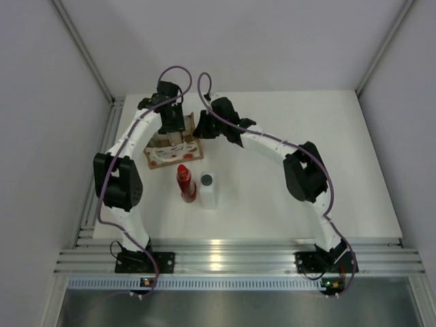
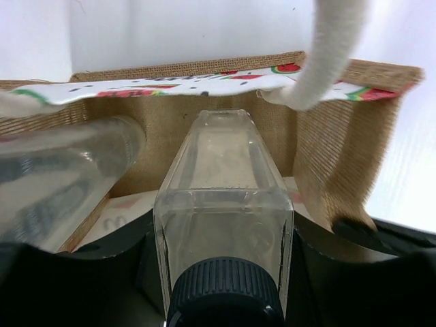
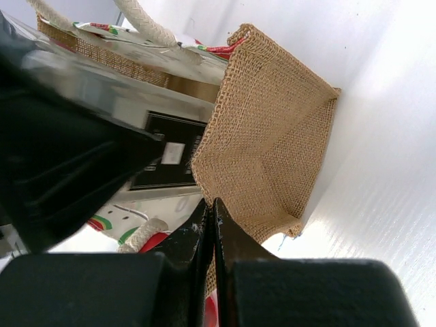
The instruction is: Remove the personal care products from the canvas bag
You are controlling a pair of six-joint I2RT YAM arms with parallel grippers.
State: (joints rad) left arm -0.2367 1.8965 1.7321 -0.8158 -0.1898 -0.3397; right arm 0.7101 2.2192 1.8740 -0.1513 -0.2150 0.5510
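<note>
I should use my left gripper to set the clear white bottle free beside the aluminium rail, close to the standing white bottle (image 1: 243,231).
The canvas bag (image 1: 174,153) stands at the back of the table, its watermelon-patterned side facing the front. My left gripper (image 1: 172,122) reaches into its mouth. In the left wrist view it (image 2: 223,235) is shut on a clear white bottle (image 2: 221,177) with a dark ribbed cap (image 2: 225,293), still inside the bag (image 2: 340,157). A pale translucent tube (image 2: 61,180) lies beside it on the left. My right gripper (image 1: 203,131) is shut on the bag's burlap edge (image 3: 272,129), its jaws (image 3: 211,211) pinched together. A red bottle (image 1: 186,182) and a white bottle (image 1: 208,189) stand on the table in front of the bag.
A white rope handle (image 2: 327,54) hangs across the bag's mouth, and another handle shows in the right wrist view (image 3: 146,27). White walls enclose the table on the left, back and right. An aluminium rail (image 1: 225,259) runs along the near edge.
</note>
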